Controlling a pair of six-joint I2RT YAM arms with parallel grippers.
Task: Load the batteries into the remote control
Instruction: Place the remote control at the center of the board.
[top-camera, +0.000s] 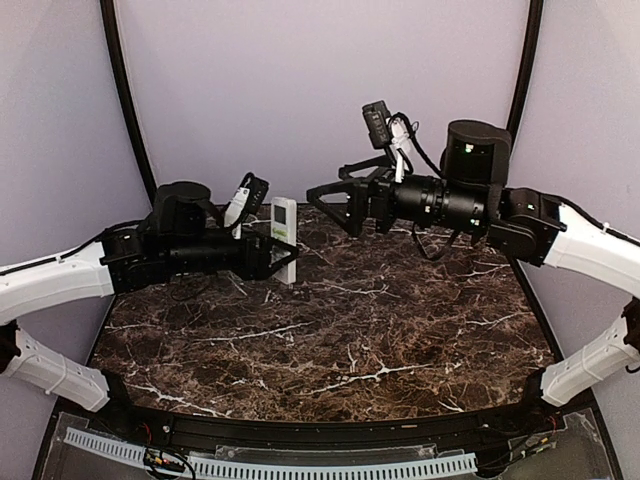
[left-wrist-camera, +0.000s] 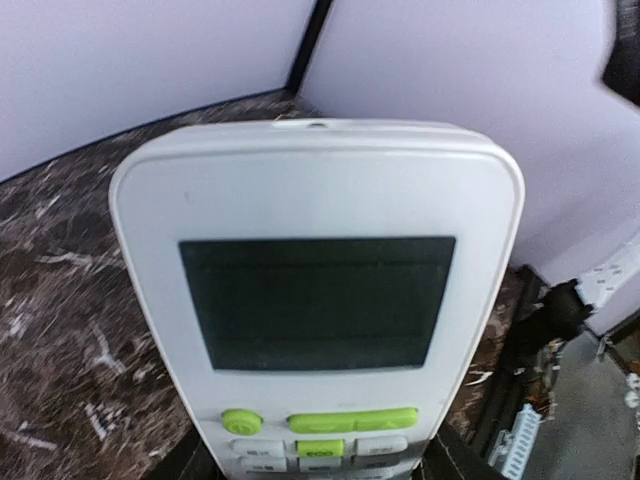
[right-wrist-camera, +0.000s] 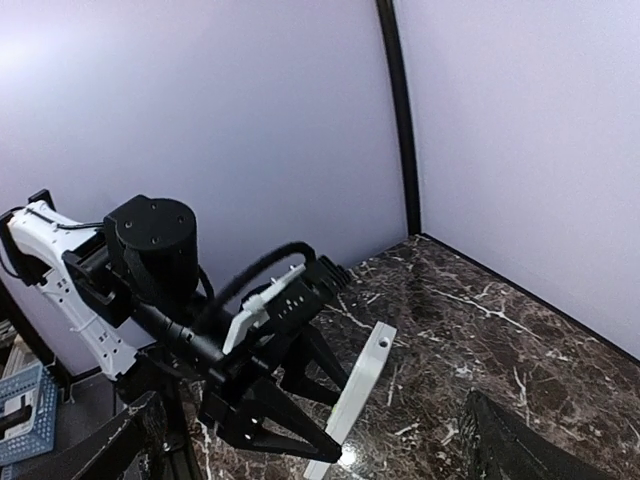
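Observation:
Next, my left gripper releases the white remote control across the pale vein on the marble table's near half (top-camera: 287, 338).
The white remote control (top-camera: 284, 228) is held upright in the air above the marble table (top-camera: 400, 330). My left gripper (top-camera: 282, 262) is shut on its lower part. In the left wrist view the remote (left-wrist-camera: 320, 190) fills the frame, showing a dark screen and green buttons, with my left gripper (left-wrist-camera: 315, 472) clamping its sides at the bottom edge. My right gripper (top-camera: 335, 208) hovers open and empty just right of the remote, pointing at it. In the right wrist view the remote (right-wrist-camera: 362, 390) shows edge-on. No batteries are in view.
A curved purple backdrop with two black poles (top-camera: 125, 90) surrounds the table. A white slotted cable duct (top-camera: 300, 465) runs along the near edge. The left arm's black body (right-wrist-camera: 150, 250) stands behind the remote in the right wrist view.

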